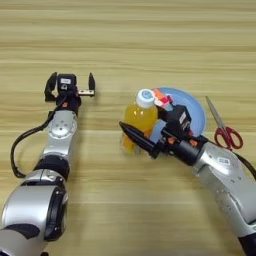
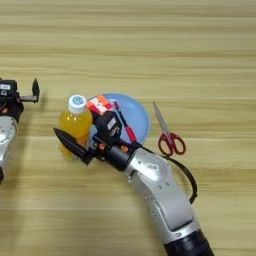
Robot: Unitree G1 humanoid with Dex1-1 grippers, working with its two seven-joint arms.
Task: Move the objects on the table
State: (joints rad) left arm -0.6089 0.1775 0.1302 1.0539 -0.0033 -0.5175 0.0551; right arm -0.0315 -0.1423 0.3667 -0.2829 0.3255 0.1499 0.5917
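Observation:
Next, I release the orange-juice bottle from my right gripper on the bare wood nearer me than the blue plate (image 1: 122,165), toward my left gripper.
An orange-juice bottle (image 1: 141,114) with a white cap is held tilted a little above the table (image 1: 125,40), just left of a blue plate (image 2: 142,116). My right gripper (image 1: 134,131) is shut on the bottle low down. One black finger (image 1: 140,140) lies across its near side; the other is hidden behind it. The multicoloured puzzle cube (image 2: 99,104) rests on the plate's far left part, partly hidden by the gripper body. A thin red-and-black pen (image 2: 127,127) lies across the plate. My left gripper (image 1: 70,84) is open above the table further left, holding nothing.
Red-handled scissors (image 2: 169,135) lie on the wood right of the plate, blades pointing away from me. A black cable (image 1: 20,145) loops beside my left forearm.

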